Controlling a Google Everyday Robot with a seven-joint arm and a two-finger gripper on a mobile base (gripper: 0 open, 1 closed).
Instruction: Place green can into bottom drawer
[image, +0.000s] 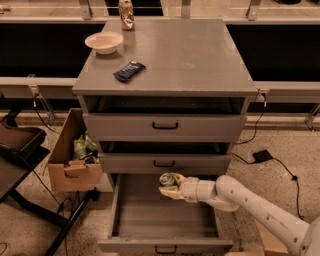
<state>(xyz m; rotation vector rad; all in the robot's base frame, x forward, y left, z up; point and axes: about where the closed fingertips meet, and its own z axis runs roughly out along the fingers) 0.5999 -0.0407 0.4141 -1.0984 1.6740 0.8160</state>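
Next, my gripper sets the green can down midway (152, 204) along the bottom drawer's grey tray, a little toward the side with the cardboard box.
My gripper (169, 186) reaches in from the right on a white arm and is shut on the green can (168, 179), whose silver top shows above the fingers. It holds the can over the back of the bottom drawer (165, 244), which is pulled open, with its long grey tray bare. The can hangs just below the front panel of the middle drawer (164, 163).
The grey cabinet top (190, 55) carries a white bowl (104, 42), a dark blue packet (129, 71) and a tan, reddish can (126, 14). A cardboard box (70, 159) with bits stands left of the cabinet. A dark stand (20, 150) is at far left. A cable and adapter (262, 156) lie at right.
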